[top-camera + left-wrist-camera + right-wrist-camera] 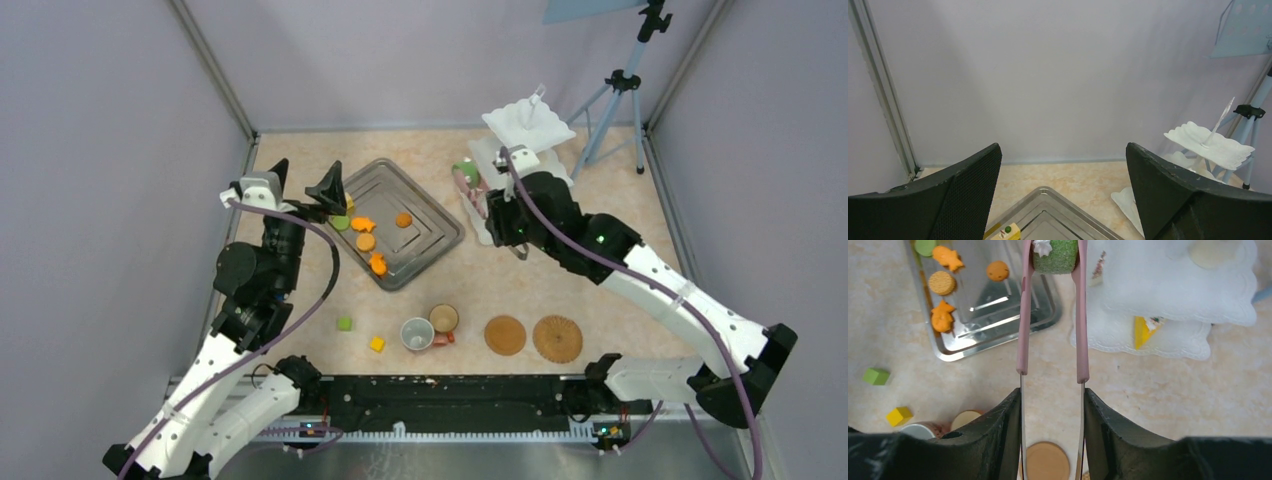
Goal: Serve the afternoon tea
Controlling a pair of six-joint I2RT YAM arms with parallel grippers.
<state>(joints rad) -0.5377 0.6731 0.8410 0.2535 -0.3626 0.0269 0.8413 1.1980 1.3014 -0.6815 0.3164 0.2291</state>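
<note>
The robot will set the green pastry down on the middle level of the white stand (505, 168) with the pink tongs in its right gripper.
My right gripper (493, 207) (1052, 407) is shut on the pink tongs (1052, 315). The tongs pinch a green pastry (1055, 255) (465, 172) beside the lower tier of the white three-tier stand (528, 125) (1173, 285). A yellow wedge (1145, 330) lies on a lower tier. My left gripper (307, 180) (1063, 150) is open and empty above the tray's left corner. Orange rounds (403, 219) (366, 241) and a green round (340, 222) lie on the tray. Two cups (417, 334) (444, 318) and two woven mats (505, 335) (557, 338) sit near the front.
The grey steel tray (425, 250) lies at centre left. A green cube (344, 323) and a yellow cube (377, 344) lie loose near the cups. A tripod (610, 110) stands at the back right. Walls close in on both sides.
</note>
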